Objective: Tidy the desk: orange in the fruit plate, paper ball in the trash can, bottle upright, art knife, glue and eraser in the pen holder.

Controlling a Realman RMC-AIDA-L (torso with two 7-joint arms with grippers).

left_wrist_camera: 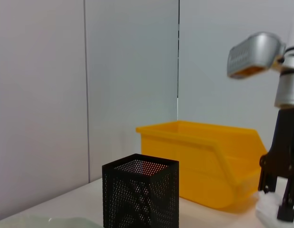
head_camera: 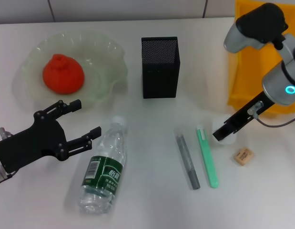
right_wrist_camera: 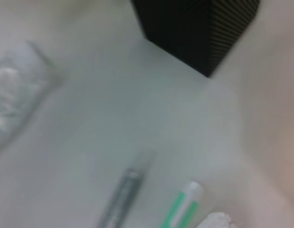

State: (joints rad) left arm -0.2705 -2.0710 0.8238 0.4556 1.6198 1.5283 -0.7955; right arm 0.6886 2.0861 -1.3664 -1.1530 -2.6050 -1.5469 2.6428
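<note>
I should drop the paper ball from my right gripper in the yellow trash can (head_camera: 246,69), next to the can's side that faces the pen holder. The paper ball is now between that gripper's fingers.
The orange (head_camera: 64,74) sits in the pale-green fruit plate (head_camera: 110,53) at the back left. The bottle (head_camera: 104,167) lies on its side at the front left. My left gripper (head_camera: 87,117) is open and empty, between the plate and the bottle. My right gripper (head_camera: 222,133) is holding the white paper ball (head_camera: 218,127), with its fingers (left_wrist_camera: 285,202) closed on it. The black mesh pen holder (head_camera: 160,67) stands at the back centre. The grey art knife (head_camera: 188,162), the green glue stick (head_camera: 207,157) and the beige eraser (head_camera: 243,156) lie on the table.
The yellow trash can (head_camera: 254,71) stands at the back right, behind the right arm; it also shows in the left wrist view (left_wrist_camera: 203,161), behind the pen holder (left_wrist_camera: 139,194). The art knife (right_wrist_camera: 119,202) and glue stick (right_wrist_camera: 182,206) show blurred in the right wrist view.
</note>
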